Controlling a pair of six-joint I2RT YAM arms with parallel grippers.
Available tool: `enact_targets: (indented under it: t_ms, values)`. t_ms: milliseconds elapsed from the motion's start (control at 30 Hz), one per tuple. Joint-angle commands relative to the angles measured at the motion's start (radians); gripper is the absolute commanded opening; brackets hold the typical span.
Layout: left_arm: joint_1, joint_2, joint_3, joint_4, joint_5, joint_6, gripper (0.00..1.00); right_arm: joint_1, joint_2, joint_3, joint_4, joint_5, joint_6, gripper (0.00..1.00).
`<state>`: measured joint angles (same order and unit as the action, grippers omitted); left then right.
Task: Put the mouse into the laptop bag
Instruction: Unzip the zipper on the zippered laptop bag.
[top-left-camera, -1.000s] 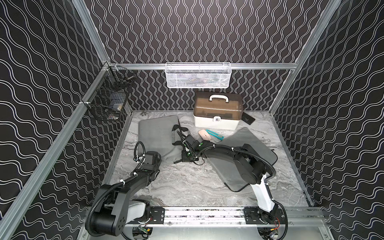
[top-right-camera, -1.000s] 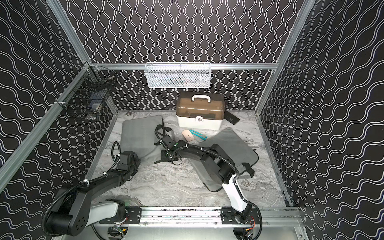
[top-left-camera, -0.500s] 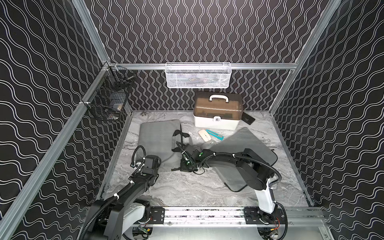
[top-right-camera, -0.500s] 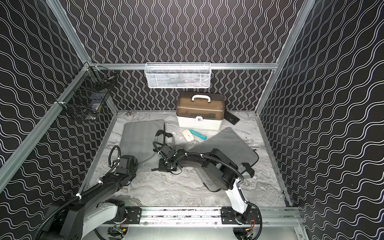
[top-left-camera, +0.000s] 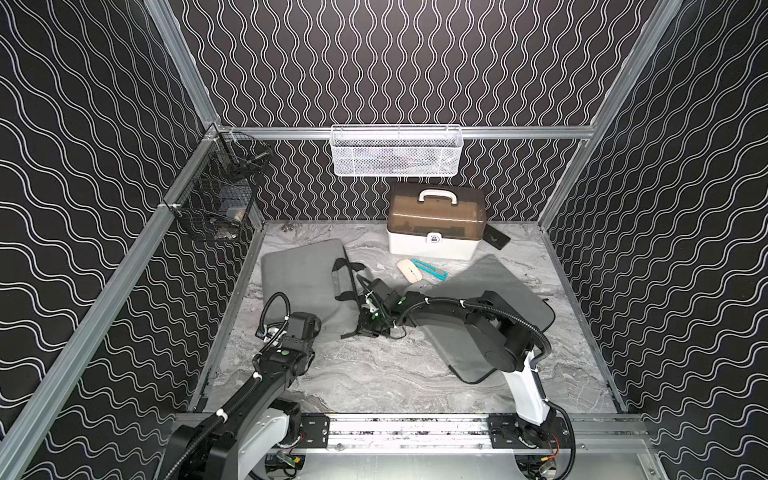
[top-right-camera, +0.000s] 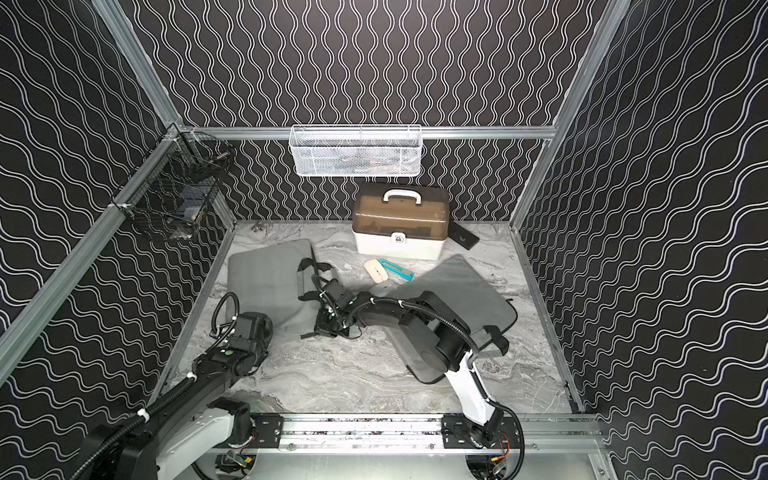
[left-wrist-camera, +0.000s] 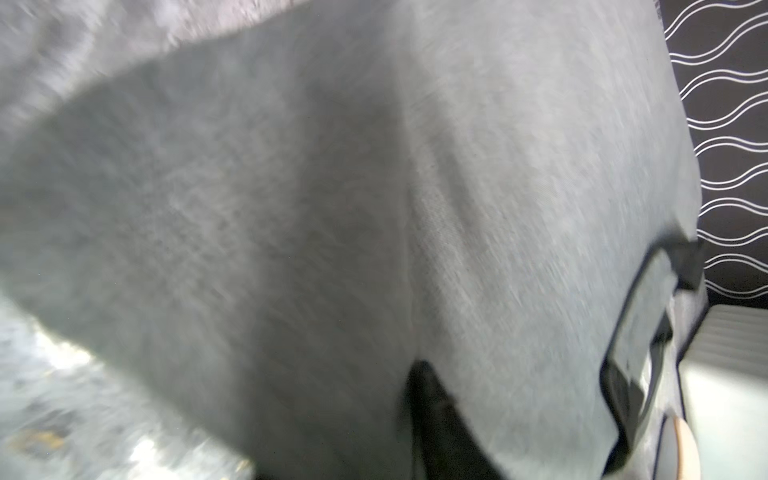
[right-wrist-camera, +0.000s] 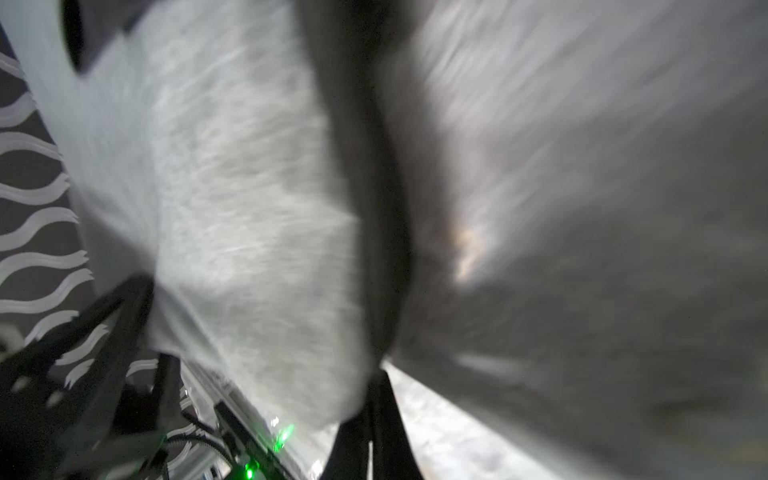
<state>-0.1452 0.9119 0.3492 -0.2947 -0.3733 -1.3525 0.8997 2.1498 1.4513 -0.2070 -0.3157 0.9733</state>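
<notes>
My left gripper has the laptop bag's cloth bulging over one of its fingers, so it should open and pinch the laptop bag's near edge (left-wrist-camera: 172, 406).
The beige mouse (top-left-camera: 409, 270) (top-right-camera: 376, 269) lies on the marble floor in front of the toolbox, with neither gripper touching it. The grey laptop bag (top-left-camera: 299, 278) (top-right-camera: 266, 278) with black handles is at the left, its near edge lifted off the floor. My right gripper (top-left-camera: 368, 328) (right-wrist-camera: 374, 386) is shut on the bag's near right edge, where its dark seam runs into the fingertips. My left gripper (top-left-camera: 311, 332) is at the bag's near corner. One dark finger (left-wrist-camera: 432, 415) stands off centre, so the jaws are parted. Grey cloth (left-wrist-camera: 291, 208) covers the other finger.
A second grey bag (top-left-camera: 490, 299) lies under my right arm. A teal tool (top-left-camera: 432, 271) lies beside the mouse. A white and brown toolbox (top-left-camera: 436, 224) stands at the back. A white mesh basket (top-left-camera: 395, 151) and a black wire basket (top-left-camera: 216, 203) hang on the walls.
My right gripper has pulled the bag's edge toward the near side and a little left. The left gripper's jaws have parted on the bag's corner. The mouse has not moved.
</notes>
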Motion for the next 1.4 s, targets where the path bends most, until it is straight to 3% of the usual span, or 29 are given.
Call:
enact_targets:
  t_ms: [0,100,133,367,667,733,800,833,867,900,1100,1367]
  values:
    - [0.001,-0.052,0.043,-0.147,-0.048,0.084,0.78,-0.059,0.012,0.012,-0.023,0.029,-0.046,0.00]
    - [0.000,-0.117,0.062,-0.197,-0.067,0.131,0.97,-0.113,0.049,0.066,-0.100,0.062,-0.104,0.00]
    - [0.002,-0.135,0.067,-0.212,-0.075,0.144,0.99,-0.129,0.067,0.089,-0.128,0.077,-0.123,0.00]
    - [0.012,-0.116,0.028,-0.100,-0.041,0.202,0.99,-0.196,0.159,0.204,-0.264,0.132,-0.201,0.00]
    - [0.017,0.163,-0.023,0.207,0.041,0.198,0.98,-0.200,0.154,0.228,-0.295,0.137,-0.238,0.00]
    - [0.018,0.232,-0.030,0.286,0.059,0.190,0.85,-0.198,0.147,0.227,-0.294,0.130,-0.242,0.00]
    - [0.018,0.283,-0.033,0.333,0.062,0.167,0.38,-0.187,0.144,0.222,-0.291,0.124,-0.240,0.00]
    - [0.018,0.293,-0.034,0.345,0.060,0.157,0.20,-0.180,0.144,0.219,-0.290,0.128,-0.235,0.00]
    - [0.016,0.297,-0.036,0.352,0.060,0.148,0.07,-0.171,0.143,0.217,-0.289,0.130,-0.226,0.00]
    - [0.016,0.292,-0.039,0.354,0.060,0.137,0.00,-0.160,0.147,0.216,-0.289,0.130,-0.214,0.00]
    - [-0.012,0.226,-0.087,0.352,0.027,0.077,0.00,-0.127,0.165,0.234,-0.342,0.108,-0.012,0.00]
    - [-0.039,0.238,-0.118,0.374,0.006,0.040,0.00,-0.073,0.152,0.291,-0.350,0.046,0.121,0.00]
